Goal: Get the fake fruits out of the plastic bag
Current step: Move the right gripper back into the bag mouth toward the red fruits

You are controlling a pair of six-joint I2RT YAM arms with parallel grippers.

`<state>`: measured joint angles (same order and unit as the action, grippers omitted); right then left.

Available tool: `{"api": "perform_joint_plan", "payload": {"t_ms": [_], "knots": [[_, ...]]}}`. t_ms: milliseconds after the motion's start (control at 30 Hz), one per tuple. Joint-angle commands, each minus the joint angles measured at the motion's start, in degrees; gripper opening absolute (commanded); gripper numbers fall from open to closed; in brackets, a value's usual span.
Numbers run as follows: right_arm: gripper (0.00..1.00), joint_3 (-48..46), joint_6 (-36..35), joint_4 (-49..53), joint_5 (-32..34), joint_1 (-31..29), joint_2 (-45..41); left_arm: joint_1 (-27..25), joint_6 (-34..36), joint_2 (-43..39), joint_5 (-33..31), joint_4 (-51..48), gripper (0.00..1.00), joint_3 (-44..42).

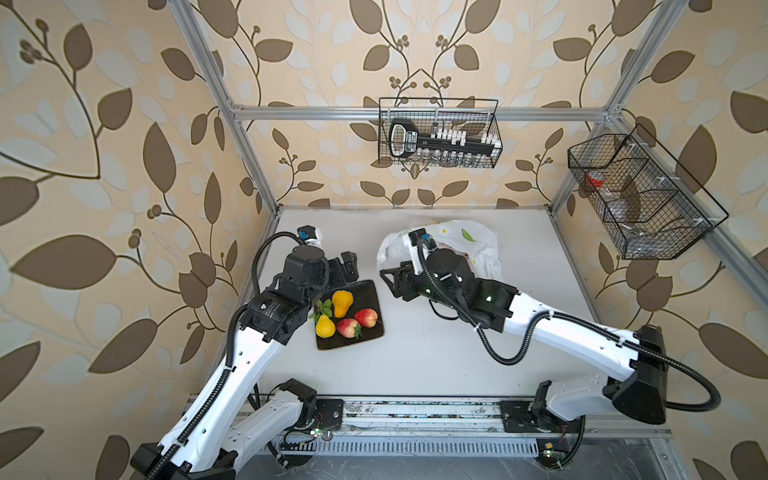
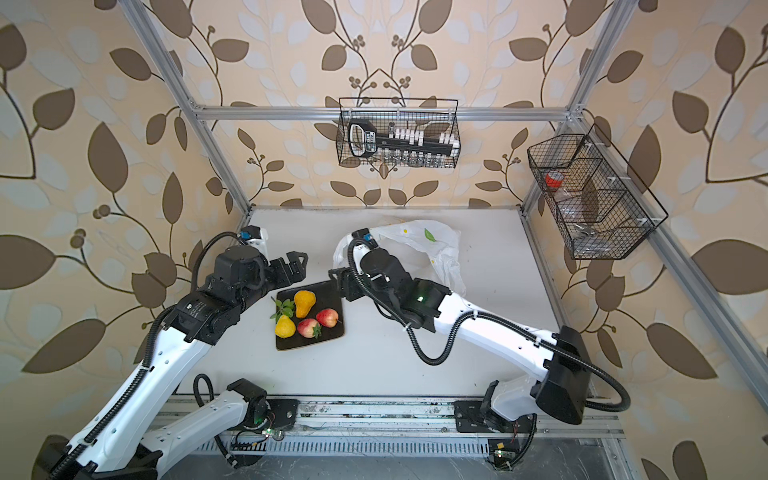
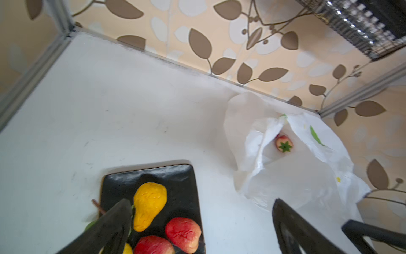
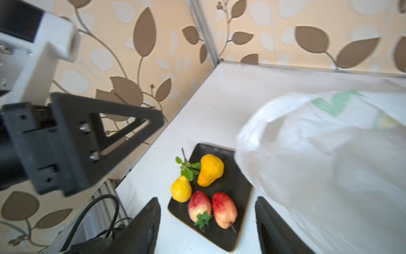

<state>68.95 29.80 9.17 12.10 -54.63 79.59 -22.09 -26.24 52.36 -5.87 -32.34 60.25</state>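
Observation:
Next, I close my left gripper on the plastic bag's edge (image 1: 383, 261) (image 3: 242, 181) closest to the dark tray, because holding the bag open lets my right gripper get to the strawberry.
Several fake fruits lie on a dark square tray (image 1: 332, 343): an orange pear (image 1: 343, 302), a yellow pear (image 1: 325, 327) with leaves, a strawberry (image 1: 348, 328) and a red apple (image 1: 366, 318). The plastic bag (image 1: 465, 243) lies crumpled at the back right. In the left wrist view one more strawberry (image 3: 284, 144) shows inside the bag's (image 3: 296, 180) mouth. My left gripper (image 1: 348, 266) hovers open over the tray's far edge, holding nothing. My right gripper (image 1: 388, 279) is open and empty between tray and bag, its arm hiding part of the bag.
Two black wire baskets hang on the walls, one at the back (image 1: 438, 133) and one at the right (image 1: 640, 195). Aluminium frame posts (image 1: 249, 158) stand at the table's back corners. The arms' base rail (image 1: 415, 415) runs along the front edge.

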Motion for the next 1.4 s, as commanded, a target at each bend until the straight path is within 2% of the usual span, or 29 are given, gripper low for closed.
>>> {"api": "perform_joint_plan", "payload": {"t_ms": [0,67,167,333,500,633,767,833,933,1033,1100,1367], "knots": [[0.66,-5.4,2.8,2.9,8.7,4.0,-0.9,0.0,4.4,4.1,11.5,7.7,0.99,-0.3],[0.66,-6.2,3.2,4.5,10.7,7.0,-1.4,0.0,5.5,7.9,13.4,6.7,0.99,1.4],[0.68,-5.1,1.0,7.2,9.8,12.3,-1.3,0.0,7.1,13.6,14.4,4.7,0.99,4.3],[0.72,-1.3,-4.0,10.9,2.1,21.5,-0.3,0.0,8.4,21.1,19.2,5.4,0.99,6.5],[0.69,1.2,-5.1,11.4,-5.6,21.7,3.6,0.0,7.0,26.5,22.1,9.0,0.98,7.3],[0.64,0.2,-7.4,8.4,-5.1,20.6,6.4,0.0,6.3,29.8,22.3,10.3,0.90,8.7],[0.58,-3.7,-20.4,-0.8,-4.3,20.3,8.4,0.0,5.7,33.7,22.7,11.8,0.75,10.1],[0.57,-5.3,-29.9,-5.4,-4.3,20.3,9.2,0.0,5.6,34.5,23.1,12.5,0.64,10.6],[0.57,-5.2,-40.8,-7.0,-3.6,20.4,11.5,0.0,5.6,35.2,23.8,12.6,0.51,11.4],[0.57,-6.8,-51.9,-10.4,-3.6,20.3,13.3,0.0,4.6,35.1,23.1,12.7,0.47,11.3],[0.57,-9.3,-58.1,-15.2,-2.5,20.3,14.2,0.0,4.4,34.6,23.2,13.1,0.40,11.1],[0.56,-10.7,-71.6,-21.6,2.7,20.3,20.5,0.0,5.2,33.1,25.1,13.0,0.14,11.8]]}}
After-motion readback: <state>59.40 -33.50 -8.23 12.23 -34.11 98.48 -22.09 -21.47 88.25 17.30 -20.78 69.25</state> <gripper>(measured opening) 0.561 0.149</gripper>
